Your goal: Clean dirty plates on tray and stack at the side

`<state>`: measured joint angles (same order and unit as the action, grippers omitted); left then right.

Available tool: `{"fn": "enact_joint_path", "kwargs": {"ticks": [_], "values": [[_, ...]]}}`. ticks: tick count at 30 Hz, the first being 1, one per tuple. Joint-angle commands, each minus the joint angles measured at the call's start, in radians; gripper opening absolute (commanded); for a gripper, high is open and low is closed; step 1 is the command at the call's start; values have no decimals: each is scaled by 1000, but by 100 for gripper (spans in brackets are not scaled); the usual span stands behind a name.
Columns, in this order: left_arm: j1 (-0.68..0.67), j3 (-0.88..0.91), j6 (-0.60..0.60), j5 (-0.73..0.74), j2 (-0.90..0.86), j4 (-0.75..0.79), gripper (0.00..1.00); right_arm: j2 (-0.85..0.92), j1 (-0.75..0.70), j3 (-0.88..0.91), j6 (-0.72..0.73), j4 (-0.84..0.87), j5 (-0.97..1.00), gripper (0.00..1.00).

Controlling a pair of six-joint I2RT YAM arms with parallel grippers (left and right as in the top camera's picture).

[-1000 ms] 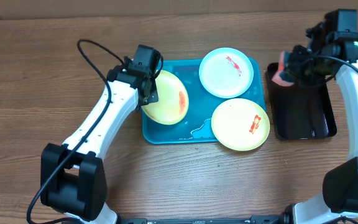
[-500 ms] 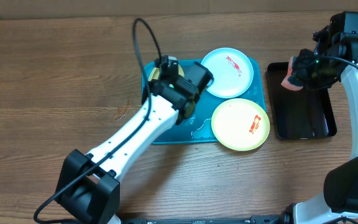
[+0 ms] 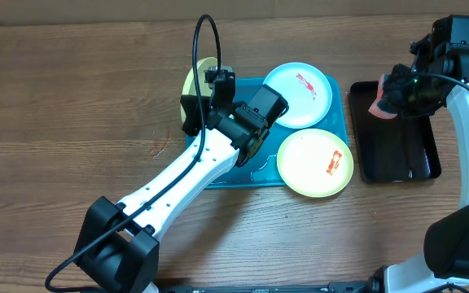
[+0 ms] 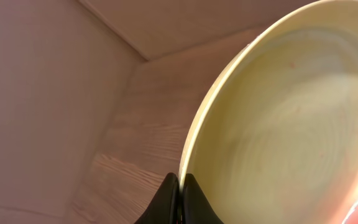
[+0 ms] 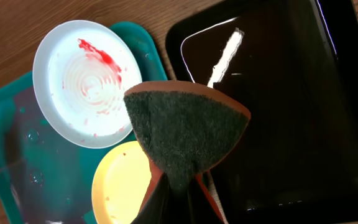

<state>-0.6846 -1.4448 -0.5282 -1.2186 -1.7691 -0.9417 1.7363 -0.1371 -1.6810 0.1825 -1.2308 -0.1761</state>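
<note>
My left gripper needs to release the pale yellow plate on the wooden table (image 3: 155,140) next to the teal tray, across from the black tray.
My left gripper (image 3: 199,101) is shut on the rim of a pale yellow plate (image 3: 192,79), which stands on edge over the back left corner of the teal tray (image 3: 255,177). In the left wrist view the fingertips (image 4: 180,188) pinch that plate (image 4: 278,112) at its rim. A light blue plate (image 3: 297,94) with a red smear and a second yellow plate (image 3: 315,162) with a red smear lie on the tray. My right gripper (image 3: 387,99) hangs over the black tray, shut on a sponge (image 5: 188,130).
A black tray (image 3: 397,138) lies right of the teal one, under my right gripper. My left arm (image 3: 177,175) crosses the teal tray's front left corner. Water shines on the teal tray's floor (image 5: 17,149). Bare wooden table lies to the left.
My left arm has swung over the tray and lifted the yellow plate from a tilt on the tray's left side to on edge at its back left corner. The right gripper shifted slightly.
</note>
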Motion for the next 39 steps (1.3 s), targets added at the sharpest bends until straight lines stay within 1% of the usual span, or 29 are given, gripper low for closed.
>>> {"fn": "enact_joint_path", "kwargs": {"ticks": [1,6,8,16,25,26,28,35,39], "values": [[-23,-30,-36,-128,34,16,4,-19,-3,-14,-8,-2,3,4],[-43,-30,-32,-256,34,43,4,-19,-3,-14,-8,-10,3,4],[-52,-31,-28,-285,34,45,4,-19,-3,-14,-8,-10,3,4],[-71,-30,-17,-339,34,58,4,-19,-3,-14,-9,-13,3,4],[-82,-31,-18,-333,34,60,4,-19,-3,-14,-9,-14,3,4],[-82,-31,-18,-312,34,60,4,-19,-3,-14,-9,-14,3,4],[-81,-31,-18,-225,34,56,4,-19,-3,-14,-9,-14,3,4],[-21,-31,-18,256,34,13,4,-19,-3,-14,-23,-22,3,4],[61,-31,-26,509,36,2,4,-19,-3,-14,-24,-24,3,4]]}}
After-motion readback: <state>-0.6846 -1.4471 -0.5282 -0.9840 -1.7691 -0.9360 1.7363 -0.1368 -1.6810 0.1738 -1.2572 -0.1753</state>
